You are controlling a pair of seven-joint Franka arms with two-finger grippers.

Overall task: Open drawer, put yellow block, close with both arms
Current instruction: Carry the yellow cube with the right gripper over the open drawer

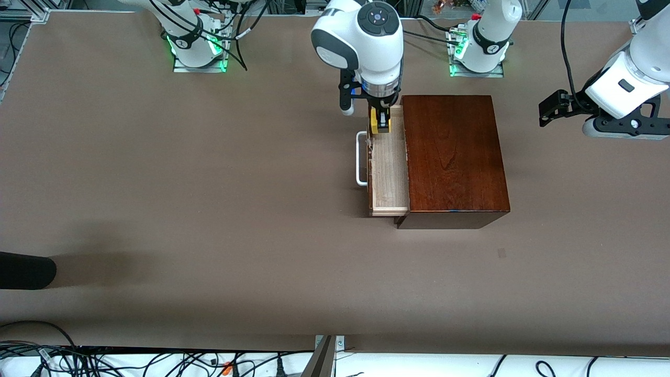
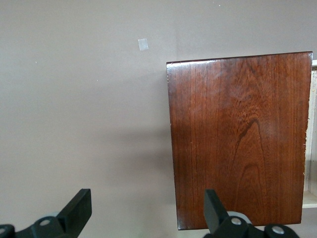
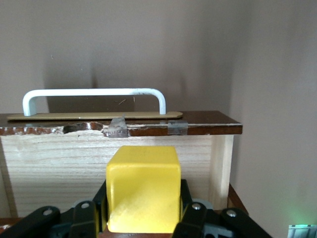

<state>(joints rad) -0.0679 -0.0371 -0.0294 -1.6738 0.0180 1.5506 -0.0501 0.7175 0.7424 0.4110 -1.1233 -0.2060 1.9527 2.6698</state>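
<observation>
I should let go of the yellow block with my right gripper on the open drawer's pale wood bottom, near the drawer's side point(image 1: 389, 134) point(image 3: 157, 171) closest to my base.
The drawer point(image 1: 388, 167) of the dark reddish-brown box point(image 1: 453, 157) is pulled open toward the right arm's end, showing its pale wood floor and white handle point(image 1: 360, 158). My right gripper point(image 1: 380, 123) is shut on the yellow block point(image 1: 380, 121) and holds it over the open drawer's end farther from the front camera. In the right wrist view the block point(image 3: 142, 188) sits between the fingers, above the drawer's pale interior point(image 3: 59, 168), with the handle point(image 3: 94, 95) past it. My left gripper point(image 1: 549, 109) is open and empty, in the air over the table at the left arm's end; its wrist view shows the box top point(image 2: 237, 139).
A dark object point(image 1: 26, 269) lies at the table edge at the right arm's end. A small pale tape square point(image 1: 501, 253) is on the brown table nearer the front camera than the box. Cables run along the front edge.
</observation>
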